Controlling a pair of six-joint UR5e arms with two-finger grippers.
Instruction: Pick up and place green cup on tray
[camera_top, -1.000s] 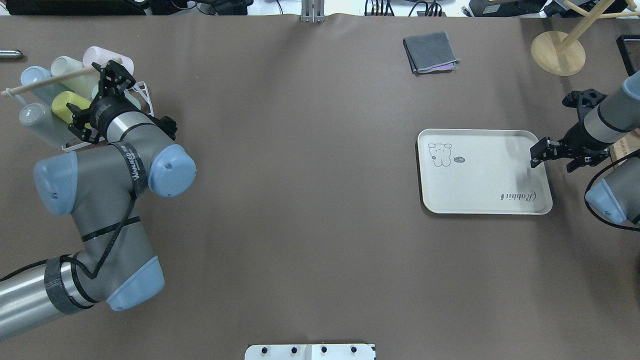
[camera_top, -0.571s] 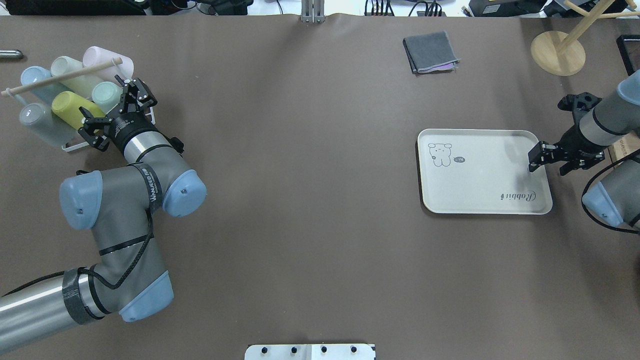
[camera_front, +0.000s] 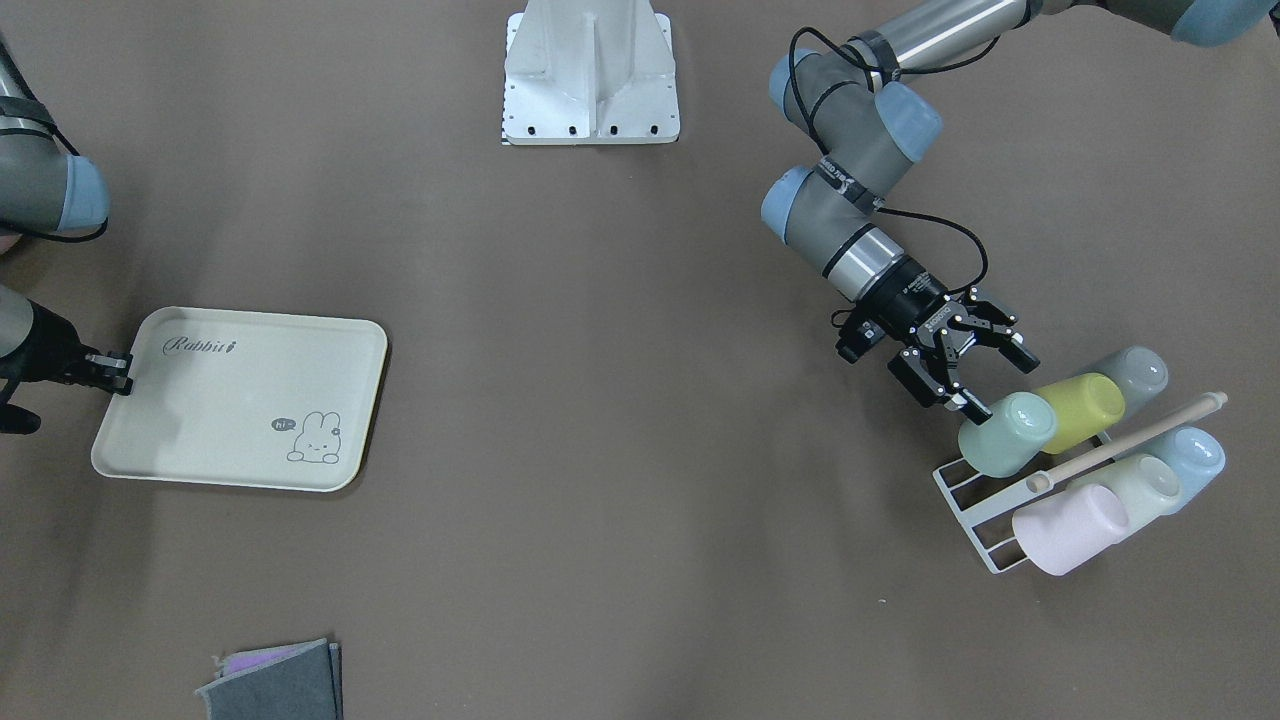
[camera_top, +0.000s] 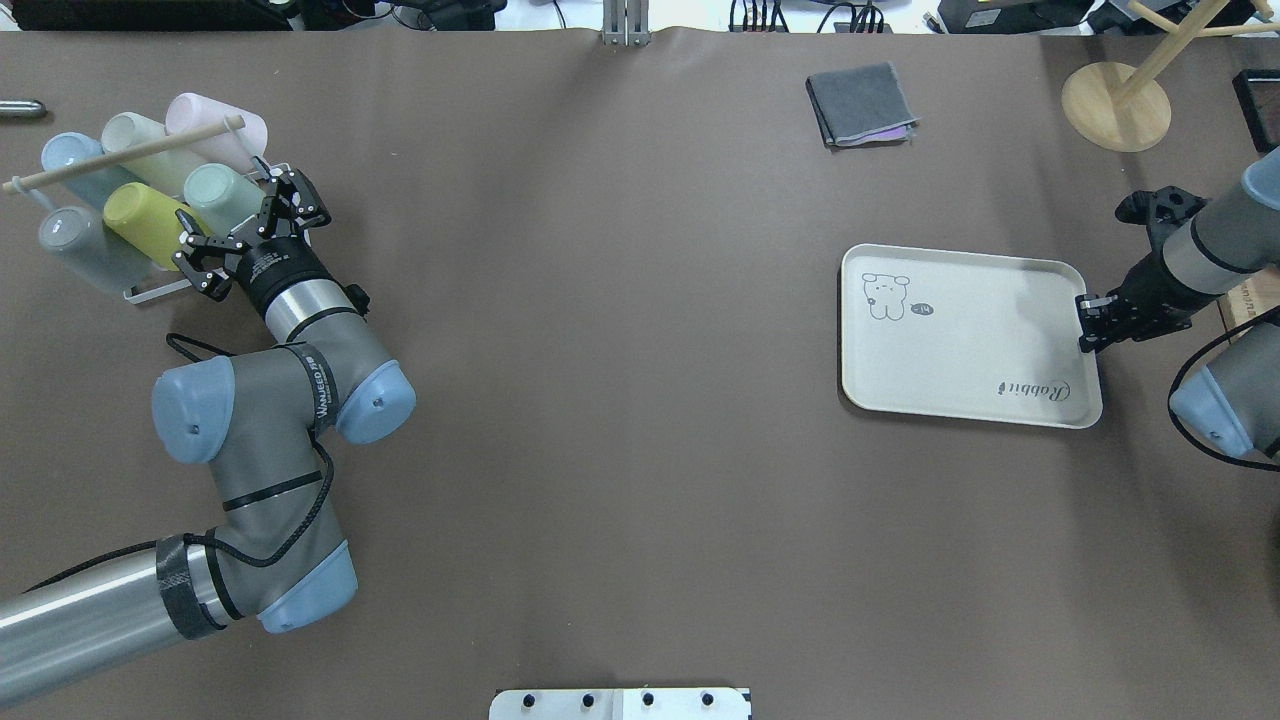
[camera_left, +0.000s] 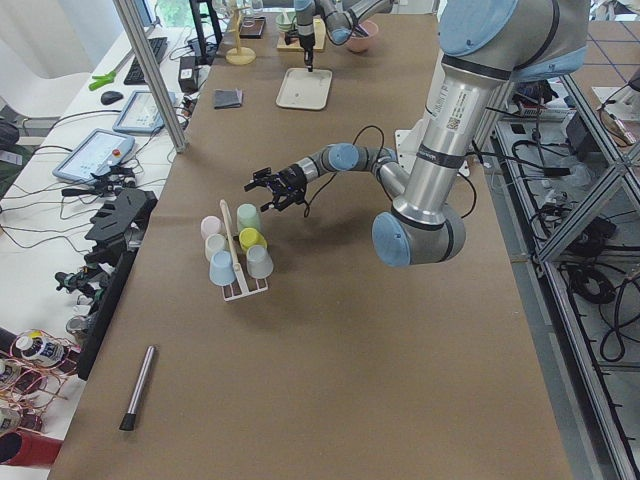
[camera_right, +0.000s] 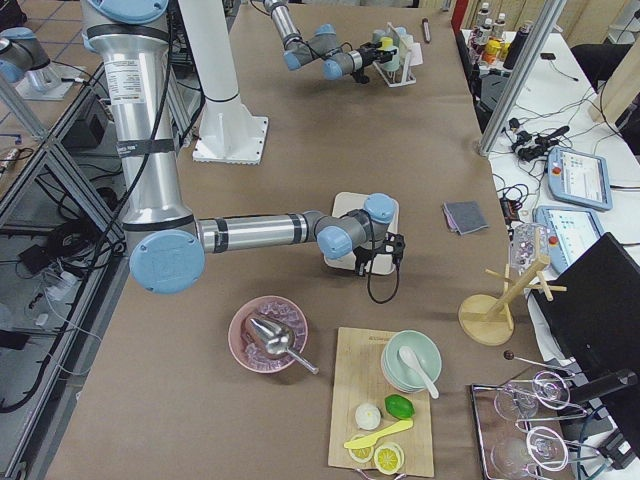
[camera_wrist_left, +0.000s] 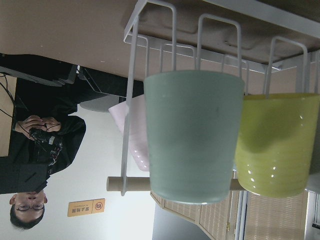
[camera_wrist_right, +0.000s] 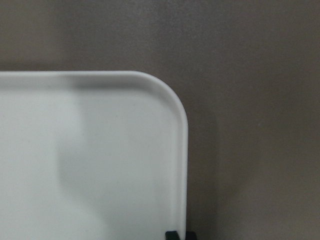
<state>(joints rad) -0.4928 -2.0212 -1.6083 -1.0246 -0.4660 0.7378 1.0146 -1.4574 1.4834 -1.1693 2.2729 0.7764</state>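
Note:
My right gripper is to let go of the cream tray on the bare table ahead of the white bracket (camera_front: 632, 372).
The mint green cup (camera_top: 212, 188) stands upside down on a white wire rack (camera_top: 150, 290) at the table's far left. It also shows in the front view (camera_front: 1005, 435) and fills the left wrist view (camera_wrist_left: 192, 135), side wall toward the camera. My left gripper (camera_top: 238, 222) is open and empty, its fingertips just short of the cup. The cream tray (camera_top: 960, 340) lies flat at the right. My right gripper (camera_top: 1088, 322) is shut on the rim of the tray's right edge (camera_wrist_right: 182, 165).
The rack also holds a yellow-green cup (camera_top: 140, 215), a pink cup (camera_top: 215, 118), pale, blue and grey cups, with a wooden dowel (camera_top: 120, 152) across them. A folded grey cloth (camera_top: 862, 103) and a wooden stand (camera_top: 1115, 105) sit at the back right.
My left gripper went down beside the rack and now faces the green cup's side wall. My right gripper closed on the tray's rim, and the tray turned slightly.

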